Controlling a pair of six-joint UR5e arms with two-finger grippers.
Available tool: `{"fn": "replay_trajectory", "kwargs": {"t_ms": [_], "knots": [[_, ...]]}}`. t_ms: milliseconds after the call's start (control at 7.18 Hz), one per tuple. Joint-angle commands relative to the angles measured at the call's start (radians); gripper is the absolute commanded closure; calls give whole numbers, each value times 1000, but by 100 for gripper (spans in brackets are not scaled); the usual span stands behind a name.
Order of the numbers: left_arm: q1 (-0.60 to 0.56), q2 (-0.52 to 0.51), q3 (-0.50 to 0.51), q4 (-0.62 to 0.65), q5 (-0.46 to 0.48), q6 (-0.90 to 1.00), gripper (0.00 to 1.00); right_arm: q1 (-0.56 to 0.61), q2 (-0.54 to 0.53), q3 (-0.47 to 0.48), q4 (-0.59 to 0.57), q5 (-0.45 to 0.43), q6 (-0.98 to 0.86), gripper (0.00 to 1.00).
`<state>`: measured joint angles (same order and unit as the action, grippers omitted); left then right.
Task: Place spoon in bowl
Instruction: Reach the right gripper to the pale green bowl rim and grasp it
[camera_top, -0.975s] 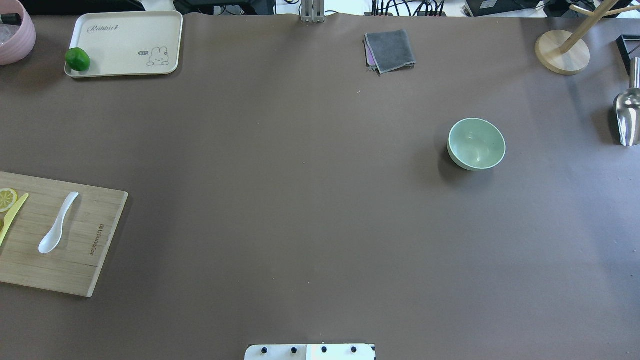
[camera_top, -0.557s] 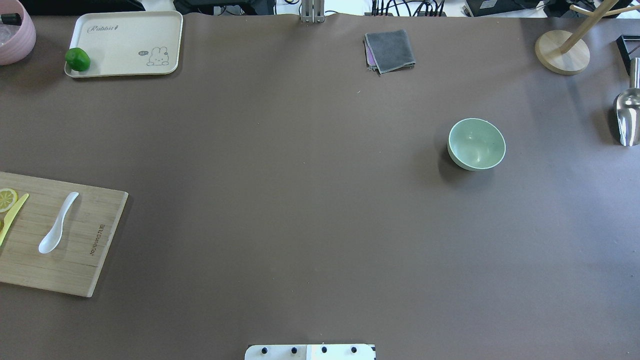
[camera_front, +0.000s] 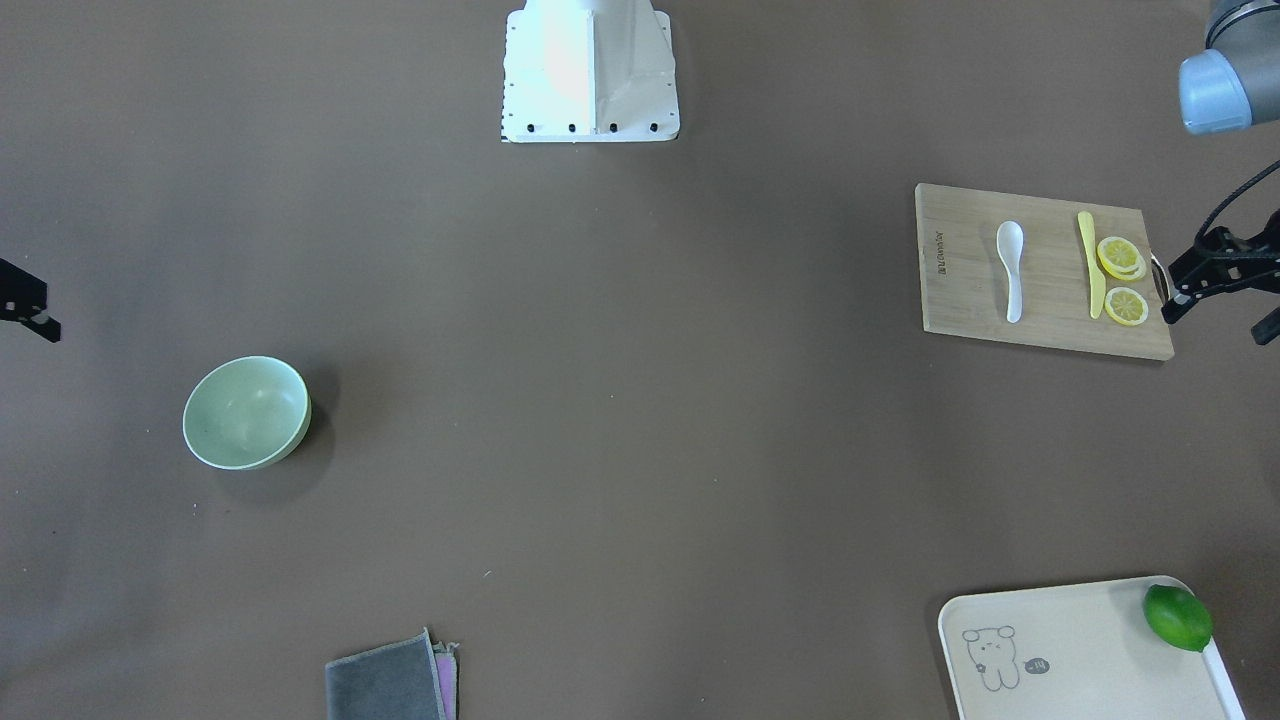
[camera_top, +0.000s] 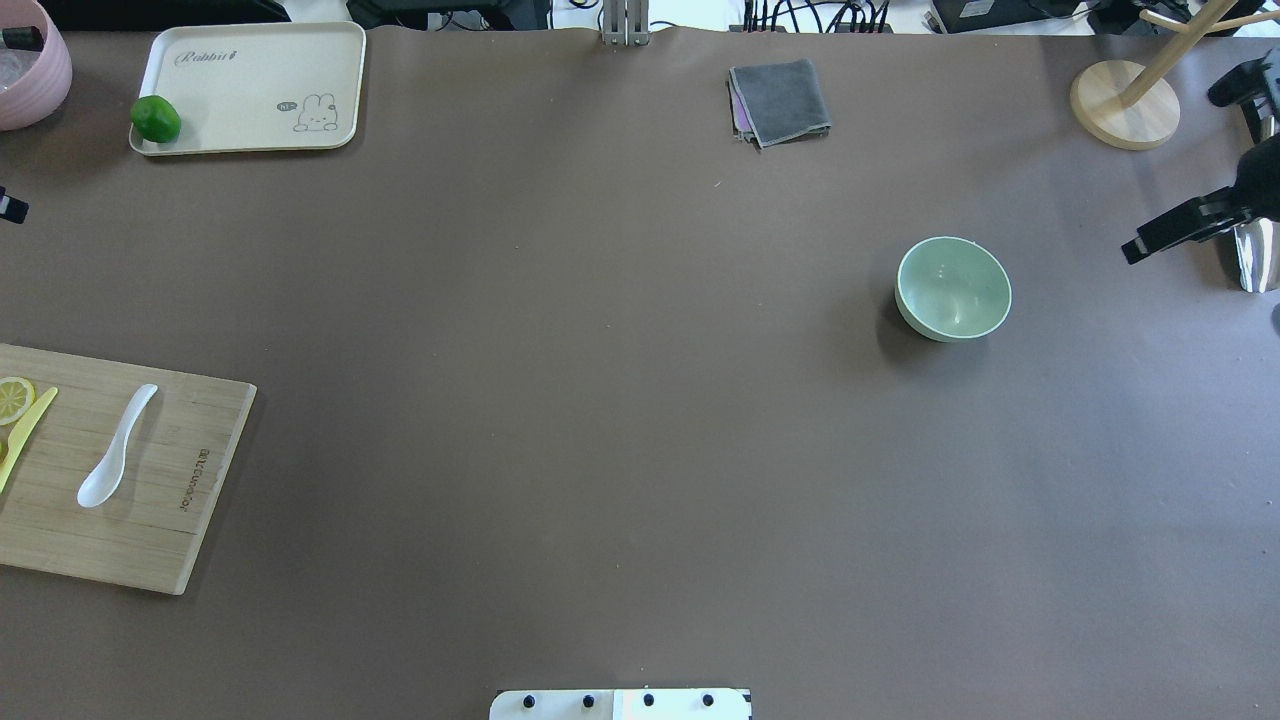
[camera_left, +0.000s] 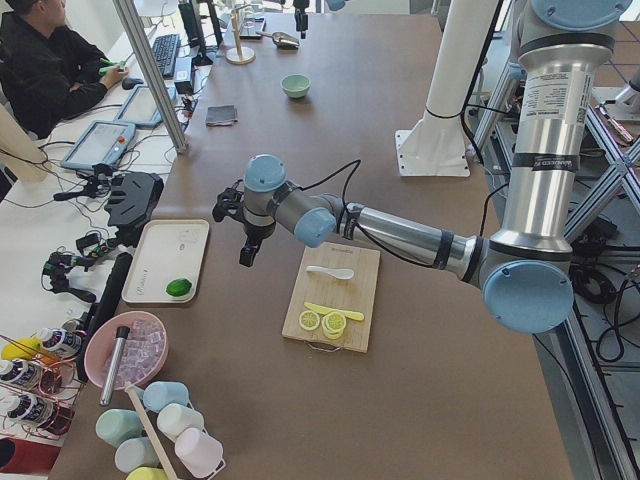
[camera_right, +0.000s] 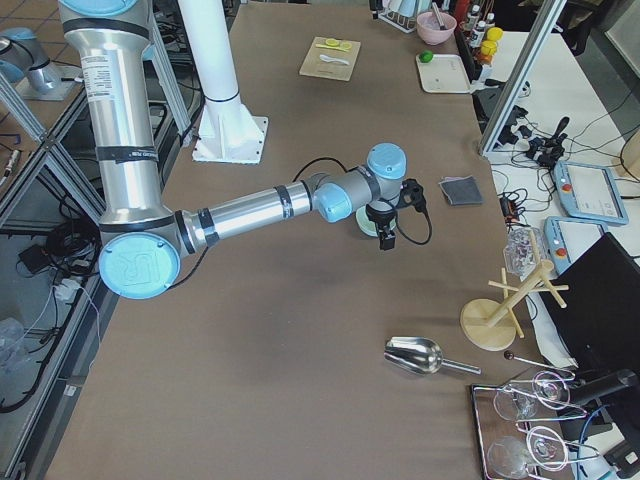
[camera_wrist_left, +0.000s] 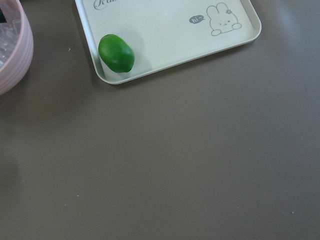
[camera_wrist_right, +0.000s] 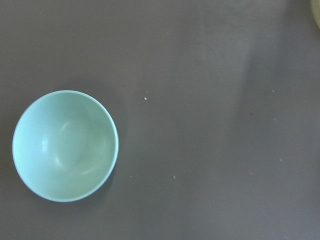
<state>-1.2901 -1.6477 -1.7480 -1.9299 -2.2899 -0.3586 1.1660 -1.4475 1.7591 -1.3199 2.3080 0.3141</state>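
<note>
Next, I move my right gripper to the mint-green bowl's rim (camera_front: 188, 434) (camera_wrist_right: 117, 142), on the side that is away from the cutting board, and close it there.
The white spoon (camera_top: 115, 447) lies on a bamboo cutting board (camera_top: 150, 520) at the table's left, and it also shows in the front view (camera_front: 1011, 268). The mint-green bowl (camera_top: 953, 288) stands empty on the right half, upright. The right wrist view looks down on the bowl (camera_wrist_right: 65, 145). My right gripper (camera_top: 1180, 170) hovers open at the right edge, to the right of the bowl. My left gripper (camera_front: 1218, 305) is open and empty just beyond the board's outer end, apart from the spoon.
A yellow knife (camera_top: 25, 435) and lemon slices (camera_front: 1122, 258) share the board. A cream tray (camera_top: 250, 85) with a lime (camera_top: 155, 118) and a pink bowl (camera_top: 30, 70) sit far left. A grey cloth (camera_top: 780, 100) is at the back, just right of centre; a wooden stand (camera_top: 1125, 105) and metal scoop (camera_top: 1255, 260) are far right.
My right gripper has come into the overhead view at the right edge, partly covering the scoop. A tip of my left gripper now shows at the left edge. Spoon and bowl have not moved.
</note>
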Motion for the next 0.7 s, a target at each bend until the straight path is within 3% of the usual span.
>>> {"fn": "replay_trajectory", "kwargs": {"t_ms": [0, 139, 418, 557], "knots": [[9, -7, 4, -3, 0, -23, 2, -135, 80, -41, 71, -79, 238, 0], [9, -7, 4, -3, 0, -23, 2, -147, 117, -114, 111, -84, 259, 0], [9, -7, 5, -4, 0, -25, 2, -167, 119, -287, 349, -84, 261, 0], [9, -9, 8, -4, 0, -25, 2, -180, 127, -338, 350, -85, 266, 0]]}}
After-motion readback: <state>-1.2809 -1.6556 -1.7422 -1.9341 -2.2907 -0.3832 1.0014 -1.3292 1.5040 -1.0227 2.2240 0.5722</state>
